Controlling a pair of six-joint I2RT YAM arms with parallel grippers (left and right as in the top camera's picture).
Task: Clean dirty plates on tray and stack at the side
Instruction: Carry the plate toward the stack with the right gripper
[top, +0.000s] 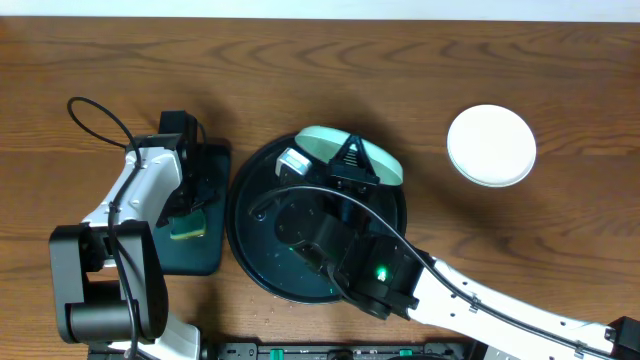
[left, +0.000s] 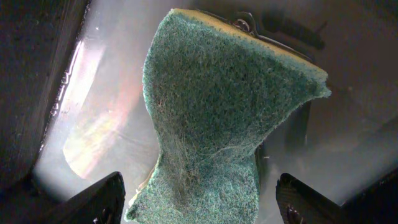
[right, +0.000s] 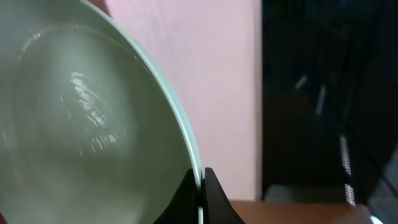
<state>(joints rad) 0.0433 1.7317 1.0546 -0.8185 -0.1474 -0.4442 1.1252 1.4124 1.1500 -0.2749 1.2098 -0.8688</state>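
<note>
Next, I put the mint plate down squarely on top of the white plate (top: 490, 145) on the wood tabletop with my right gripper.
A pale mint-green plate (top: 322, 143) is held tilted above the far edge of the round black tray (top: 250, 235). My right gripper (top: 350, 162) is shut on its rim. In the right wrist view the rim of the mint plate (right: 81, 124) is pinched between the two fingertips of the right gripper (right: 201, 180), and the plate's face looks clean. A white plate (top: 490, 146) lies on the wood tabletop at the right. My left gripper (left: 202, 202) stands open, its fingers (left: 99, 199) either side of a green sponge (left: 217, 112) without touching it.
The green and yellow sponge (top: 187, 227) lies in a small rectangular black tray (top: 205, 255) left of the round tray, with my left gripper (top: 190, 212) over it. The right arm crosses the round tray from the near right. Bare wood runs along the far side.
</note>
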